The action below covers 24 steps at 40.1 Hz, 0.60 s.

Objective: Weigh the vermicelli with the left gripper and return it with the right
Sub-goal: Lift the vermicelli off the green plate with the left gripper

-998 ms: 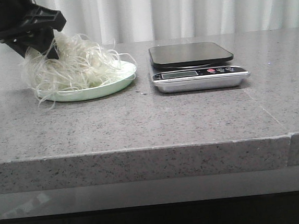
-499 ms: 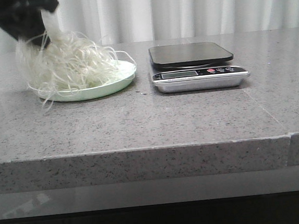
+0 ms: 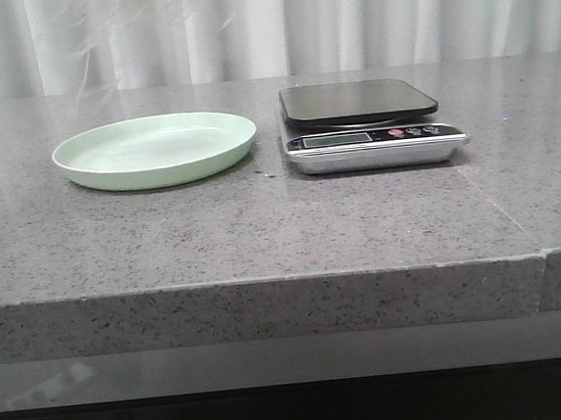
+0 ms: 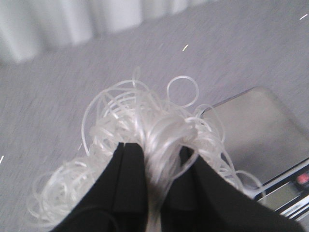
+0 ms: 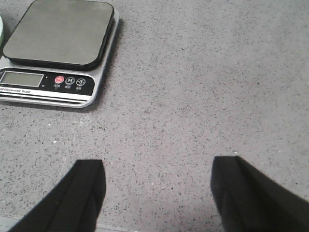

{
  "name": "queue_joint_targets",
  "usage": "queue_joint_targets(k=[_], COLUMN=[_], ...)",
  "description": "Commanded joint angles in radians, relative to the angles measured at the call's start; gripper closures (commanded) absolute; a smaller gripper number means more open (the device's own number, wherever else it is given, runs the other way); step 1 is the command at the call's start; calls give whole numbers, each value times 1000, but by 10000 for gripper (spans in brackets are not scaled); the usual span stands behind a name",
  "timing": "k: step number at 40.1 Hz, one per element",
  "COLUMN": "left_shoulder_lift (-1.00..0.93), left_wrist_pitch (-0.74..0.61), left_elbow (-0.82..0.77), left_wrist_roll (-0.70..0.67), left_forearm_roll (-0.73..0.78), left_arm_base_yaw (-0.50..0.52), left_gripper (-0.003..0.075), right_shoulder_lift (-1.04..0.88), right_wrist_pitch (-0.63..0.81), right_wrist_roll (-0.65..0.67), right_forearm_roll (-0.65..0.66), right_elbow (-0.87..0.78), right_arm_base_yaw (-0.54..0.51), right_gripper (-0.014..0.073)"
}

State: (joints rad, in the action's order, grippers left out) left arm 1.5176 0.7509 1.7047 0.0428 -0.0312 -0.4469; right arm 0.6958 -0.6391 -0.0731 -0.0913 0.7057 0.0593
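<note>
Next, I open my left gripper and let go of the vermicelli on the middle of the kitchen scale's dark platform (image 3: 364, 97) (image 4: 260, 137).
My left gripper (image 4: 158, 151) is shut on the vermicelli (image 4: 145, 130), a loose tangle of thin off-white strands that hangs around its black fingers high above the table. Only faint blurred strands (image 3: 90, 60) show at the top of the front view; the left gripper itself is above that frame. The pale green plate (image 3: 155, 150) sits bare at the left. The kitchen scale (image 3: 366, 124) with its dark platform stands to the right of the plate and also shows in the left wrist view (image 4: 256, 130) below the strands. My right gripper (image 5: 159, 176) is open and empty over bare table near the scale (image 5: 60, 48).
The grey speckled table (image 3: 282, 229) has its front edge near the camera. A white curtain (image 3: 391, 14) hangs behind it.
My left gripper has risen out of the top of the front view with the vermicelli, which has left the plate. The plate now lies bare.
</note>
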Motion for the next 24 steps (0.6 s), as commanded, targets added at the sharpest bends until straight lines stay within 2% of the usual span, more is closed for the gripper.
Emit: queue_joint_targets(k=[1,6,13,24], left_shoulder_lift=[-46,-18,96,316], left_wrist_pitch=[-166,-233,-263,-248], left_elbow=[81,125,259,467], left_wrist_roll=[-2,-2,-2,-2], left_forearm_roll=[-15,-15,-14,-14], left_arm_base_yaw=[-70,-145,-225,-248], left_gripper=[564,564,564,564], right_shoulder_lift=[4,4,4,4], right_wrist_pitch=[57,57,57,57], right_wrist_roll=[-8,-8,-8,-8], right_forearm_roll=[4,4,4,4], right_elbow=[34,34,34,34], right_arm_base_yaw=[-6,-6,-6,-6], right_gripper=[17,17,17,17])
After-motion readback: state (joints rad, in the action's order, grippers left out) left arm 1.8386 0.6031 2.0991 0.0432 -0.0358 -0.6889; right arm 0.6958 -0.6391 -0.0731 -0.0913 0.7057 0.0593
